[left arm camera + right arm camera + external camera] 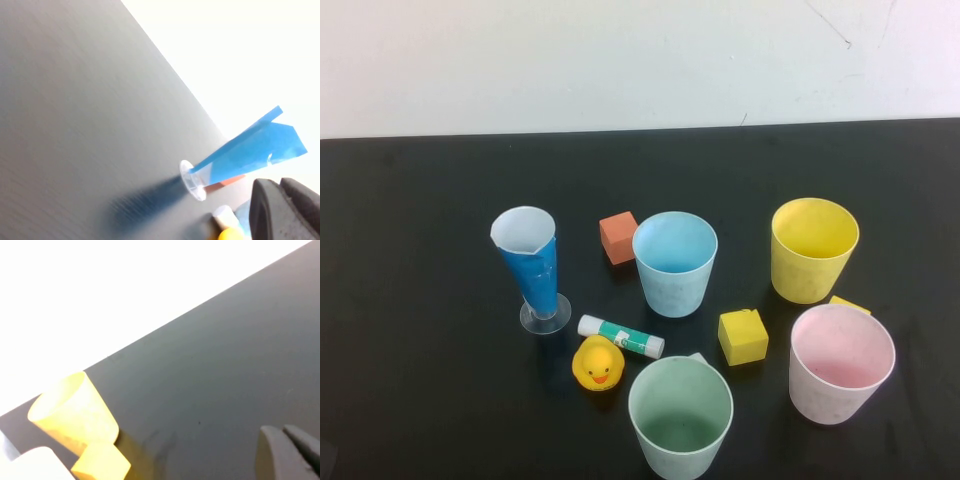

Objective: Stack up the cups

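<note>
Next, my left gripper goes to the far side of the green cup's rim (669, 359), facing the blue cup, and closes there.
Four cups stand upright and apart on the black table (420, 300): light blue (674, 262) in the middle, yellow (813, 248) at the back right, pink (840, 362) at the front right, green (680, 416) at the front centre. Only the tip of my left gripper shows in the high view, in the bottom-left corner. My left gripper (274, 184) is shut and empty, off to the left of the objects. My right gripper (279, 431) is shut and empty, to the right of the yellow cup (75, 412) and the pink cup (35, 465).
A tall blue cone glass (532, 268) on a clear base stands left of the blue cup. Among the cups lie an orange cube (618, 237), a yellow cube (742, 336), a glue stick (620, 336), a rubber duck (598, 362) and a yellow block (848, 304).
</note>
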Motion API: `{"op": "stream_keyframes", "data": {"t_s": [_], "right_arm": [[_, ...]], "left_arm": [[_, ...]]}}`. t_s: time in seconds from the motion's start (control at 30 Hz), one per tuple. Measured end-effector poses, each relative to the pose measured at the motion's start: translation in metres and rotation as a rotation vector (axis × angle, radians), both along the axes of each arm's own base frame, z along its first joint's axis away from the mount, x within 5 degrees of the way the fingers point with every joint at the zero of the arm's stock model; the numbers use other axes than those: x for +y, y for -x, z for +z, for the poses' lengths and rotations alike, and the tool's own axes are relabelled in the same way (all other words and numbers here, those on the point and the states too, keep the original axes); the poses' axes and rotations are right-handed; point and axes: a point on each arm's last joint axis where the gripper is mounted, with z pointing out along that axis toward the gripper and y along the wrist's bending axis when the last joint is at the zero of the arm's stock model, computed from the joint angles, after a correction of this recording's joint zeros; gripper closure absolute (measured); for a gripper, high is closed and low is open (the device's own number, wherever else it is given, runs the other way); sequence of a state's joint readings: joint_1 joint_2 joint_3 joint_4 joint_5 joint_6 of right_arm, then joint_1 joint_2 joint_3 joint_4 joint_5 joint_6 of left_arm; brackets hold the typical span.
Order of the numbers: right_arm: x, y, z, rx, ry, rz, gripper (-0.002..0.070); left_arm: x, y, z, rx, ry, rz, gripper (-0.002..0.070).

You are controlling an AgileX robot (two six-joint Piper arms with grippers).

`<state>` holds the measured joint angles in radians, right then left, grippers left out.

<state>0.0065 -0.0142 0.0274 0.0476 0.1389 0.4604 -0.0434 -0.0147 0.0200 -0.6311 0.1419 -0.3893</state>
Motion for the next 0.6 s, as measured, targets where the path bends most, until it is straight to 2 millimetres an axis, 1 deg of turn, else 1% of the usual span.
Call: {"op": "stream_keyframes", "data": {"t_s": [0.27, 0.4, 0.43, 0.5, 0.6], "right_arm": [[0.000, 0.000, 0.000, -0.003, 0.020, 0.003, 0.0679], [0.000, 0.000, 0.000, -0.003, 0.012, 0.004, 0.0679], [0.000, 0.000, 0.000, -0.003, 0.012, 0.004, 0.0679], [0.000, 0.000, 0.000, -0.003, 0.023, 0.005, 0.0679], [0.000, 0.000, -0.002, 0.018, 0.040, 0.010, 0.0679]], "left_arm": [[0.000, 0.000, 0.001, -0.007, 0.051, 0.005, 0.0677], [0.000, 0.000, 0.003, -0.013, 0.106, 0.005, 0.0677], [-0.001, 0.000, 0.003, -0.011, 0.078, -0.006, 0.0677], [-0.005, 0.003, 0.010, -0.005, -0.008, -0.060, 0.0677], [-0.013, 0.011, 0.045, -0.026, -0.240, -0.176, 0.0677]]}}
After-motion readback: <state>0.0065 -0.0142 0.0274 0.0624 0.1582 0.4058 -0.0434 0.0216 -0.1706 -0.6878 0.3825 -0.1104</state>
